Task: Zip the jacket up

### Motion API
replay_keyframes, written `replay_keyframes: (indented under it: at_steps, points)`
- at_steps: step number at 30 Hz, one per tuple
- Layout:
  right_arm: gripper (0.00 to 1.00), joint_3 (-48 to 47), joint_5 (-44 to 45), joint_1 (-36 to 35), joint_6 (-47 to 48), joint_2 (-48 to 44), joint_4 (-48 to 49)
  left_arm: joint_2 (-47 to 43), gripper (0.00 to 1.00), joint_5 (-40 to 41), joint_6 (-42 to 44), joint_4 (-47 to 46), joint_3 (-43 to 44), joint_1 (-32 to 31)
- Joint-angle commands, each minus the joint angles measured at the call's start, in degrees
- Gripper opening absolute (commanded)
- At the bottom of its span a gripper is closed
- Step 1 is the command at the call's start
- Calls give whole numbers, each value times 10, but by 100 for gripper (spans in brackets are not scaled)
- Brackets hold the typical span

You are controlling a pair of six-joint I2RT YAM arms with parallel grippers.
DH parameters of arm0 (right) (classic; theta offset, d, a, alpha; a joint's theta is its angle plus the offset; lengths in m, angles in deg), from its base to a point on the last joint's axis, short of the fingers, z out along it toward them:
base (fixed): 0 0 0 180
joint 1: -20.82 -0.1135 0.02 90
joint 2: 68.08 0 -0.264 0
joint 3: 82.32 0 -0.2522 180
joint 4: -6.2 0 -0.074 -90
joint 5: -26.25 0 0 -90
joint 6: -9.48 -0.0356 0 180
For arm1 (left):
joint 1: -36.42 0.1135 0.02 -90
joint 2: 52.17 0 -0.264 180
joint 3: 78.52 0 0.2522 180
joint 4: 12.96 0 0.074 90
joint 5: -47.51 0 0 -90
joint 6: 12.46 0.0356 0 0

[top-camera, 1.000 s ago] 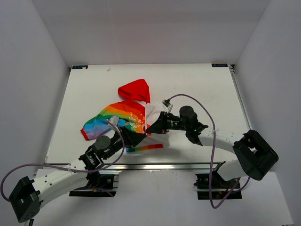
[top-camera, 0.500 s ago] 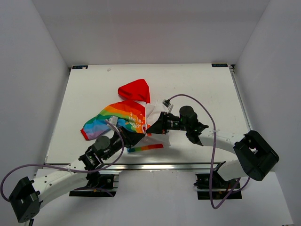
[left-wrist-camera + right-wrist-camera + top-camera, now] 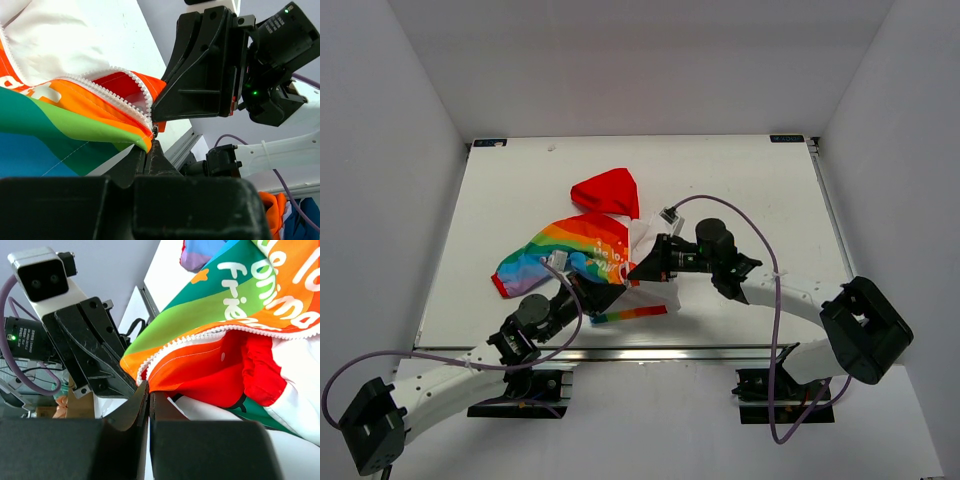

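Note:
The orange zipper edge beside the slider is pinched in my right gripper, so that gripper should open and take the slider's ring (image 3: 155, 131) while my left gripper holds the hem.
The jacket (image 3: 600, 250) lies crumpled mid-table, with its red hood (image 3: 608, 190) at the back and its rainbow sleeve (image 3: 535, 265) to the left. My left gripper (image 3: 607, 292) is shut on the jacket's lower front corner, just below the white zipper teeth (image 3: 131, 75); in the left wrist view its tips (image 3: 148, 145) pinch the orange-green hem. My right gripper (image 3: 642, 268) is shut on the facing zipper edge (image 3: 200, 335), with its tips (image 3: 148, 386) at the orange hem. The two grippers face each other, almost touching. The zipper is open here.
The white table (image 3: 740, 180) is walled by grey panels at the left, right and back. A metal rail (image 3: 620, 352) runs along the near edge. The right arm's purple cable (image 3: 760, 250) loops over the table.
The right gripper keeps its hold on the hem, and the left gripper has just closed on it. The left gripper has drawn back slightly towards the near left, and the right wrist has shifted a little left and away.

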Motion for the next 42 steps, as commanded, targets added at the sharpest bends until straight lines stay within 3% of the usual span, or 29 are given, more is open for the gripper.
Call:
replay_keyframes:
  at_steps: [1,12,15,24,28,34,42]
  points:
    - [0,-43,37,15,11,-6,3,9,0,-62,21,0,-5,-2]
    - [1,-38,-23,33,32,-12,-13,25,0,-45,16,26,9,-2]
    - [21,-9,-45,32,50,-25,-11,52,0,-36,-4,2,7,-2]
    - [52,49,2,31,64,-71,-53,74,0,-29,-38,-52,2,-2]
    - [57,55,35,27,97,-114,-107,80,0,-32,-47,-67,-1,-2]
    - [59,68,158,-36,123,-188,-195,104,0,-39,-52,-89,0,-2]
    - [59,93,231,-135,65,-188,-138,101,0,-42,-66,-111,-7,-2]
